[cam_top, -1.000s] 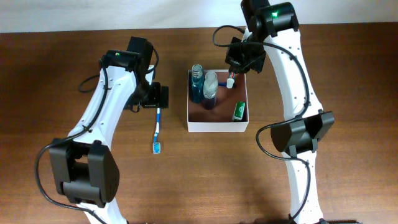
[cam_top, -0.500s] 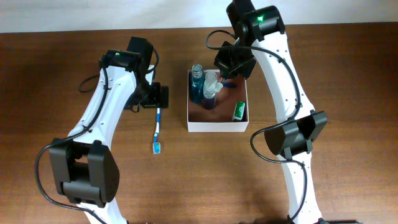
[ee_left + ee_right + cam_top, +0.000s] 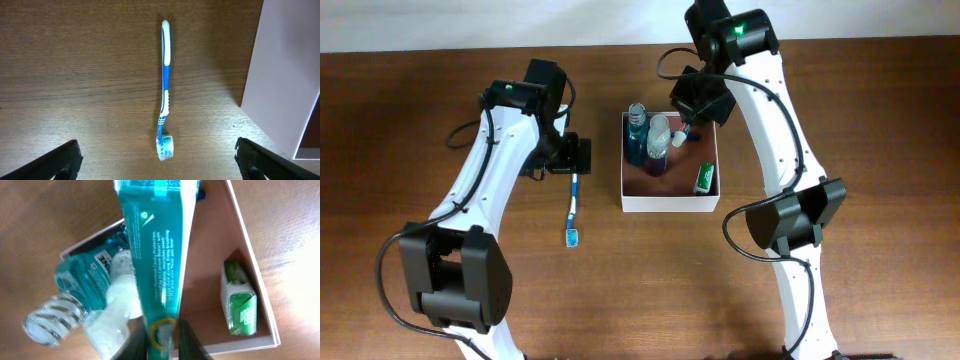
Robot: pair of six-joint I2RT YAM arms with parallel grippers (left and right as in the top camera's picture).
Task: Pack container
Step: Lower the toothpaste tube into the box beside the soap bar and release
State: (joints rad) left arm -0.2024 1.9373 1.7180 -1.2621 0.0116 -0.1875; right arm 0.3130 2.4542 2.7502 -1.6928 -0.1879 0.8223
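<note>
The middle of the blue toothbrush (image 3: 574, 197) (image 3: 165, 94), where the blue stretch meets the white patch nearer the brush head, will be gripped by my left gripper.
The container (image 3: 670, 206) is a shallow white-walled box with a reddish-brown floor (image 3: 210, 245), at the table's middle. My right gripper (image 3: 688, 118) hangs over its back edge, shut on a teal toothpaste tube (image 3: 157, 245). The tube's white cap (image 3: 678, 140) points down into the box. In the right wrist view the tube's cap end sits between the dark fingers (image 3: 187, 340). A blue toothbrush (image 3: 574, 205) lies on the wood left of the box. My left gripper (image 3: 576, 157) hovers over its handle end, wide open, with the brush head (image 3: 165, 148) between the spread fingers (image 3: 57, 161).
Inside the box stand a blue mouthwash bottle (image 3: 637, 138) and a clear bottle (image 3: 658, 148) at the back left. A small green soap packet (image 3: 703, 178) lies at the right wall. The box's white side wall (image 3: 282, 75) is right of the toothbrush.
My right arm has swung left over the box's back edge with the tube, whose cap end now dips inside. The left arm and toothbrush have not moved.
</note>
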